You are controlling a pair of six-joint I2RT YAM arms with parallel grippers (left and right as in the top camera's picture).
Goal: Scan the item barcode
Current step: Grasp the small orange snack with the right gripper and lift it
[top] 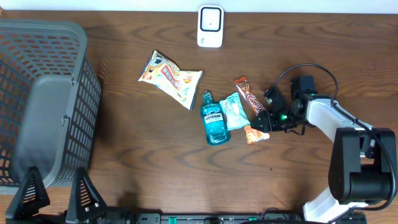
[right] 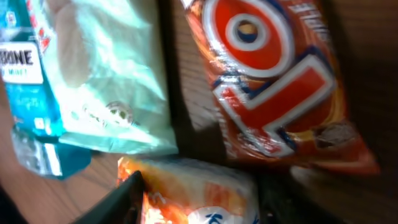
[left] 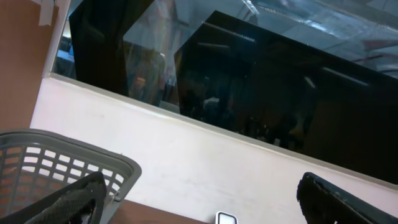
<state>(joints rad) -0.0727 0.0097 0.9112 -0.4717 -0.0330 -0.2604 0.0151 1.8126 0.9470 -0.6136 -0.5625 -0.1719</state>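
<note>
The flat orange packet spans the whole gap between my right gripper's fingers, so I will open that gripper and pinch its edge (right: 250, 194) before lifting the packet for scanning.
A small orange packet (top: 255, 134) lies on the wooden table beside a red-and-orange bar wrapper (top: 249, 96). My right gripper (top: 262, 123) is down over the packet. In the right wrist view the orange packet (right: 199, 193) fills the gap between my right gripper's (right: 200, 186) dark fingers, which stand open around it, not yet closed on it. The white scanner (top: 210, 26) stands at the table's far edge. My left gripper (top: 56, 196) is at the near left, raised and aimed at the wall. It stands wide open (left: 199, 202) with nothing between its fingers.
A blue Listerine bottle (top: 214, 121) and a mint-green packet (top: 235, 111) lie just left of the orange packet. A white snack bag (top: 169, 78) lies further left. A large grey mesh basket (top: 37, 106) fills the left side.
</note>
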